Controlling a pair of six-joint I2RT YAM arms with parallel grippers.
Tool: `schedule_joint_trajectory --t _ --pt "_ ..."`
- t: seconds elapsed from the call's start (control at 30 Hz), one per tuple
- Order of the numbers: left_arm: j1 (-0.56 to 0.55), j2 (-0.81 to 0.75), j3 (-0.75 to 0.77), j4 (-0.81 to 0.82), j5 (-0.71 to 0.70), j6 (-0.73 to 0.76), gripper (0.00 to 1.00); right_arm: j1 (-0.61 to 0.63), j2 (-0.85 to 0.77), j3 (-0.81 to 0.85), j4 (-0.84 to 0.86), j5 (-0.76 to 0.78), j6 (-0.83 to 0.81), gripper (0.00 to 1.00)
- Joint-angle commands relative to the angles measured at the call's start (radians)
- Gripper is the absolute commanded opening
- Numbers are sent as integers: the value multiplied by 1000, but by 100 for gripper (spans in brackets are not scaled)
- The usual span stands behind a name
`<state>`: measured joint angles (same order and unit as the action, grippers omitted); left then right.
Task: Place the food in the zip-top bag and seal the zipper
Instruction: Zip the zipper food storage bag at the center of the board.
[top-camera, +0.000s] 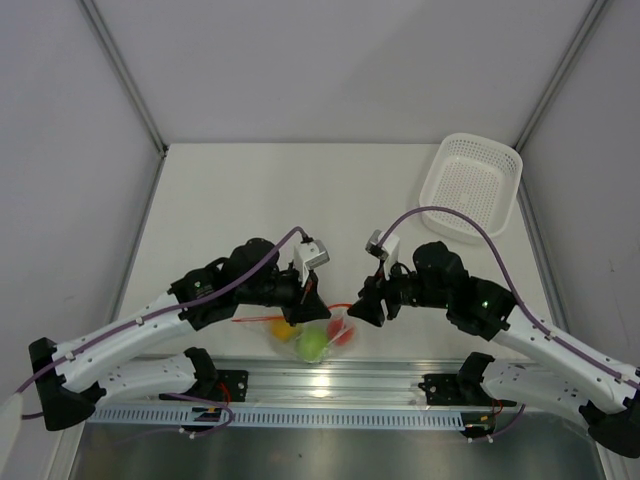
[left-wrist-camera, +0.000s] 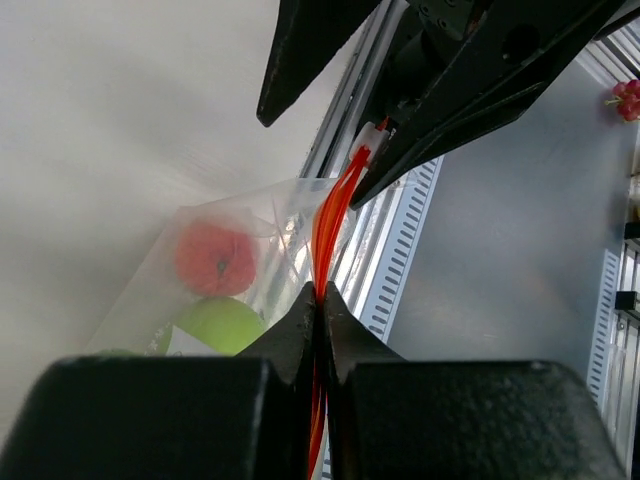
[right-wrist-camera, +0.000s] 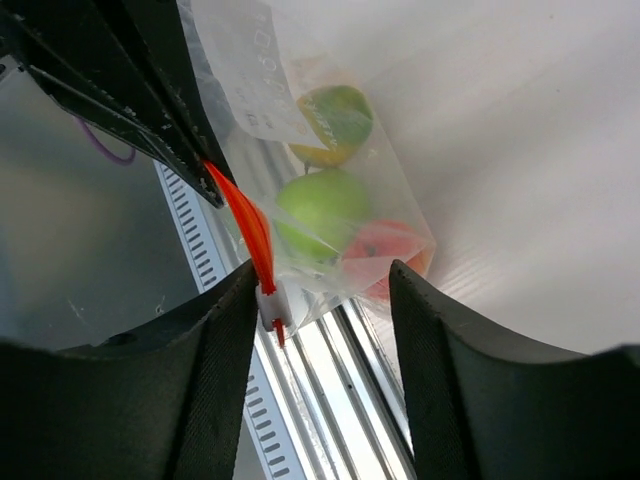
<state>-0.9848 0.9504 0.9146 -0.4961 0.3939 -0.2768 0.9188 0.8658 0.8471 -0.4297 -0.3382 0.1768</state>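
The red-orange zipper is held away from the white slider by my left gripper, so next my right gripper pinches the zipper's end (right-wrist-camera: 279, 333) before my left gripper takes the slider.
The zip-top bag (top-camera: 312, 335) hangs just inside the table's near edge, short of the aluminium rail. Inside it are the lime-green ball (top-camera: 313, 346), the yellow-orange piece (top-camera: 285, 332) and the red-orange one (top-camera: 344, 335). My left gripper (top-camera: 305, 292) is shut on the red-orange zipper (left-wrist-camera: 326, 225) and holds the bag up by it. My right gripper (top-camera: 358, 308) is open at the zipper's right end. In the right wrist view, the white slider (right-wrist-camera: 270, 306) sits against the inner face of its left finger (right-wrist-camera: 215, 345), and the bag (right-wrist-camera: 300, 150) with the green ball (right-wrist-camera: 322, 205) lies between the jaws.
A white perforated basket (top-camera: 472, 185) stands at the table's far right. The aluminium rail (top-camera: 330, 380) and a perforated cable strip (top-camera: 300, 415) run along the near edge. The two arms meet closely at the bag.
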Motion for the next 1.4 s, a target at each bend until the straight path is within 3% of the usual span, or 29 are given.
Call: schedule_joint_trajectory --t 0.0,0.2,0.37,0.43,0.67,0.77,0.8,0.83,0.93,1.07,1.2,1.23,1.3,1.33,1.37 --pt "20 -13 35 21 62 -58 2 -3 -1 -5 75 -27 15 55" --pt "26 -5 9 34 80 -65 1 -3 -24 -37 94 -30 32 46" --pt "38 -18 -9 50 83 -85 1 -5 -51 -80 117 -44 65 44" --pt "40 -27 -17 59 95 -81 1 -5 -57 -89 135 -50 72 39" --pt "44 -45 -29 47 120 -58 1 -5 -10 -46 147 -143 49 3" --pt "46 -47 -25 48 135 -50 1 -3 13 -11 125 -205 23 0" --pt "44 -47 -25 47 143 -47 3 -3 16 7 103 -215 17 0" --pt "46 -47 -20 47 149 -38 18 -3 19 15 94 -220 4 0" --pt "46 -44 -16 56 181 -26 44 -8 25 47 59 -229 -14 0" --pt "46 -24 4 71 191 -16 53 -15 25 66 40 -255 -20 0" --pt "46 36 20 79 214 -16 41 -23 30 66 39 -265 -17 0" --pt "46 45 20 80 211 -18 25 -24 32 64 40 -268 -16 0" --pt "46 60 14 82 211 -30 11 -24 32 60 43 -263 -7 0" --pt "48 67 12 90 211 -36 1 -24 33 58 43 -236 0 6" --pt "48 65 6 93 209 -44 1 -24 29 50 45 -217 4 23"
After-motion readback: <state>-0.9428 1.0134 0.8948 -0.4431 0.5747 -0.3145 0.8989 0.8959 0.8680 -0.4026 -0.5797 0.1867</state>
